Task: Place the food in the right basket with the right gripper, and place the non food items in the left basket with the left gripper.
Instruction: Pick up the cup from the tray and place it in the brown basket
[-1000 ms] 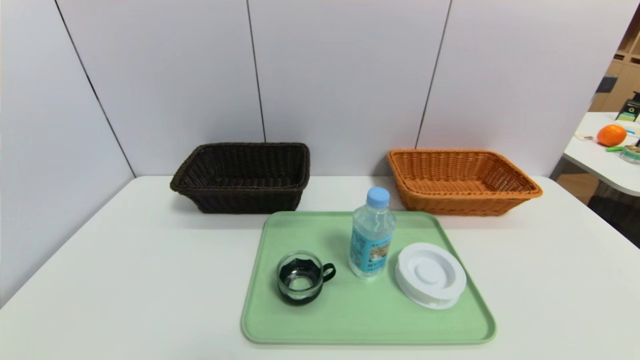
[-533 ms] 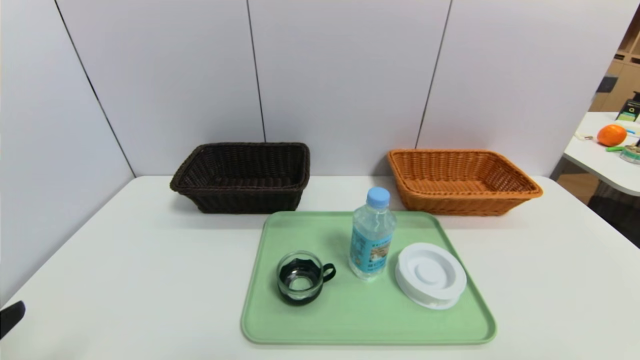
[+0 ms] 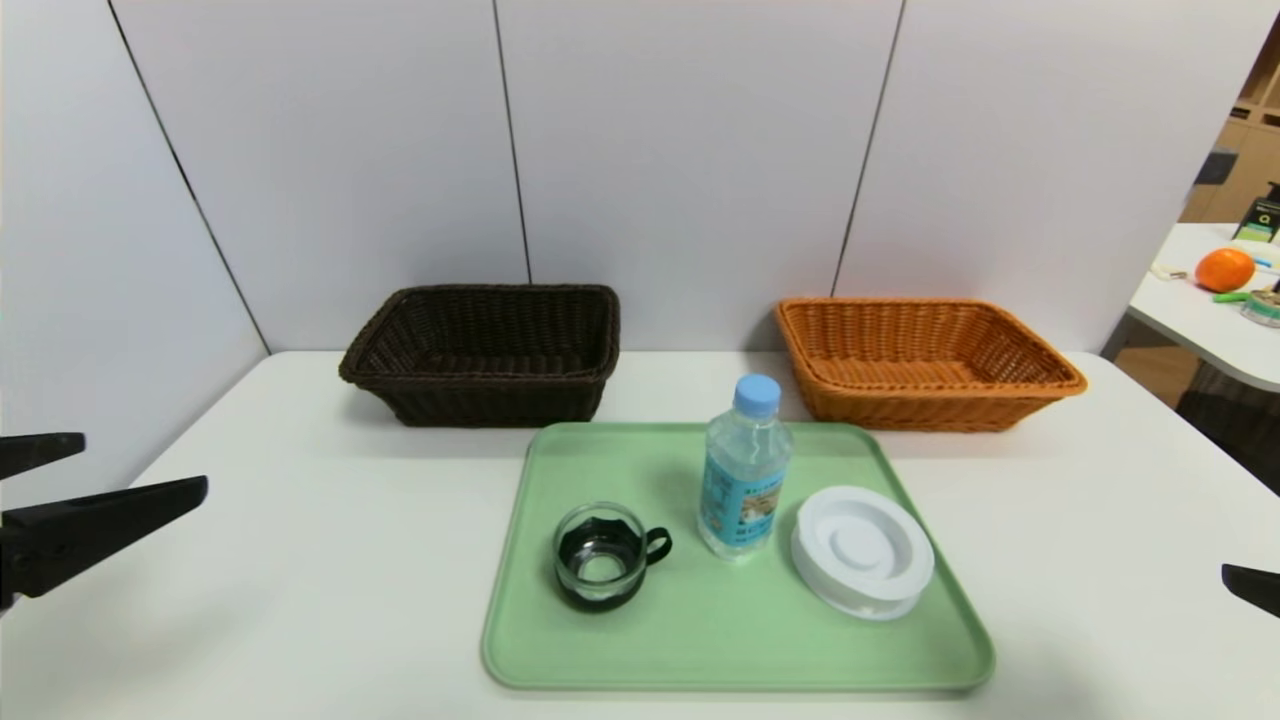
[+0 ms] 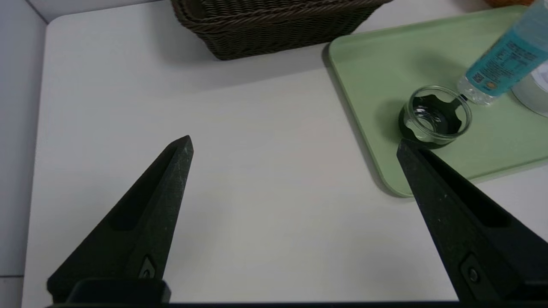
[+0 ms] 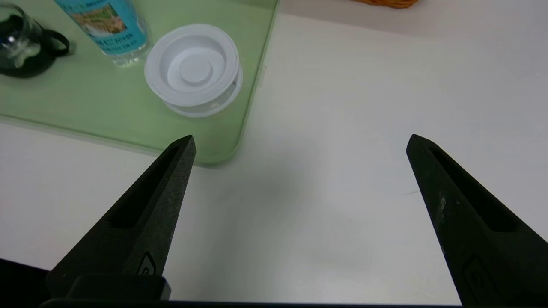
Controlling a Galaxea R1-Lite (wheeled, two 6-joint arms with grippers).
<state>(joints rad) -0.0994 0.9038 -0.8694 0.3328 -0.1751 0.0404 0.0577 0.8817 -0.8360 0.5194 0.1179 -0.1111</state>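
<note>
I should next move my left gripper to the glass cup and close it on the cup's rim (image 3: 559, 552) (image 4: 412, 121), on the side opposite the cup's black handle.
The water bottle (image 3: 745, 480) stands upright on a green tray (image 3: 720, 640), between a glass cup with black base and handle (image 3: 600, 555) and a white ringed lid (image 3: 862, 550). Behind the tray sit the dark brown left basket (image 3: 480, 360) and the orange right basket (image 3: 920, 365), both empty. My left gripper (image 3: 145, 462) hangs open over the table's left side, well left of the cup (image 4: 436, 116). My right gripper (image 5: 300, 137) is open above bare table, off the tray's near right corner and near the lid (image 5: 195, 68). In the head view only one of its fingertips (image 3: 1255, 588) shows.
White wall panels close off the back and left of the table (image 3: 300, 560). A second table at the far right holds an orange (image 3: 1222, 270) and small items. Bare tabletop lies on both sides of the tray.
My left gripper has come in from the left edge and moved right. A tip of my right gripper has appeared at the right edge. The bottle, cup and lid have not moved.
</note>
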